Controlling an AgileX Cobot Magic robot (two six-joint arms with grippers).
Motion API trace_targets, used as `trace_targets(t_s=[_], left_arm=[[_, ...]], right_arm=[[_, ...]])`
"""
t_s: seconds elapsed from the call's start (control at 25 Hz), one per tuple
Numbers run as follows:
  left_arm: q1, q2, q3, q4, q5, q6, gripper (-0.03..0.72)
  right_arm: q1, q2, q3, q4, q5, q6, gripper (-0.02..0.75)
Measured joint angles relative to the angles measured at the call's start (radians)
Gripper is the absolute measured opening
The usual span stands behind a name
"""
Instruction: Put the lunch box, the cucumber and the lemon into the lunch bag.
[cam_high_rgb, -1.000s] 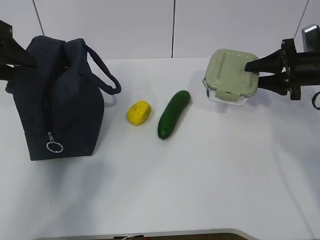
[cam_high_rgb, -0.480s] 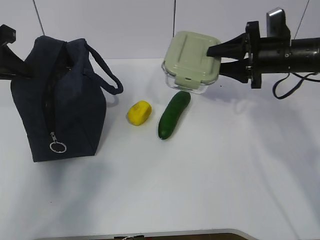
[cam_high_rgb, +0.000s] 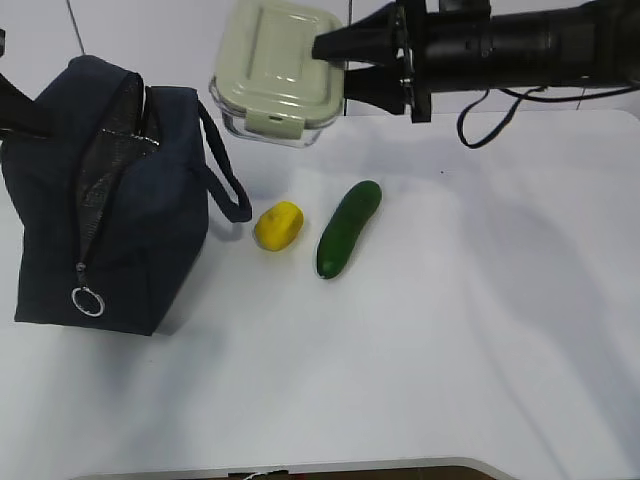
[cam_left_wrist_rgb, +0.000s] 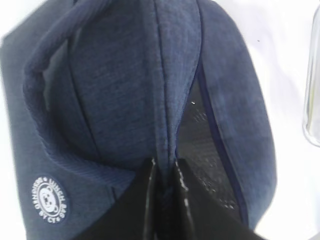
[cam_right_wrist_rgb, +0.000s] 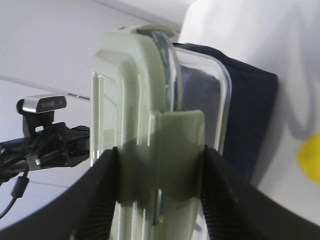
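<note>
I will release the lunch box with my right gripper inside the navy lunch bag (cam_high_rgb: 112, 192), between its zipper's parted sides.
The navy lunch bag (cam_high_rgb: 120, 220) stands at the left, its top zipper parted. My left gripper (cam_left_wrist_rgb: 164, 167) is shut on a fold of fabric at the top rim of the lunch bag (cam_left_wrist_rgb: 115, 90); only a dark finger (cam_high_rgb: 25, 112) shows at the exterior view's left edge. My right gripper (cam_high_rgb: 335, 62) is shut on the lunch box (cam_high_rgb: 272, 70), held in the air tilted, just right of the bag's top. In the right wrist view the pads clamp the lunch box (cam_right_wrist_rgb: 135, 100) on lid and base. The lemon (cam_high_rgb: 278, 226) and the cucumber (cam_high_rgb: 347, 229) lie side by side on the table.
The zipper's silver ring pull (cam_high_rgb: 87, 301) hangs at the bag's front end. The bag's near handle (cam_high_rgb: 228, 185) droops toward the lemon. White table (cam_high_rgb: 450, 340) stretches to the front and right. The right arm's cable (cam_high_rgb: 490, 120) loops below it.
My right gripper carried the lunch box up and left, from the table's right to beside the bag. The left gripper closed on the bag's rim and pulled it left, widening the mouth.
</note>
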Motion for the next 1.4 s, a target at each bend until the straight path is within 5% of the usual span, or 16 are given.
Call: trace_targets(t_s=[0.28, 0.72, 1.4], left_arm=[[-0.002, -0.028, 0.000, 0.006, 0.035, 0.000, 0.016], [-0.002, -0.030, 0.000, 0.006, 0.036, 0.000, 0.015], [-0.002, -0.030, 0.000, 0.008, 0.068, 0.000, 0.015]], right_arm=[[0.106, 0.000, -0.116, -0.028, -0.023, 0.079, 0.374], [0.266, 0.020, -0.122, -0.013, -0.290, 0.114, 0.374], [0.356, 0.179, -0.205, -0.168, -0.328, 0.114, 0.374]])
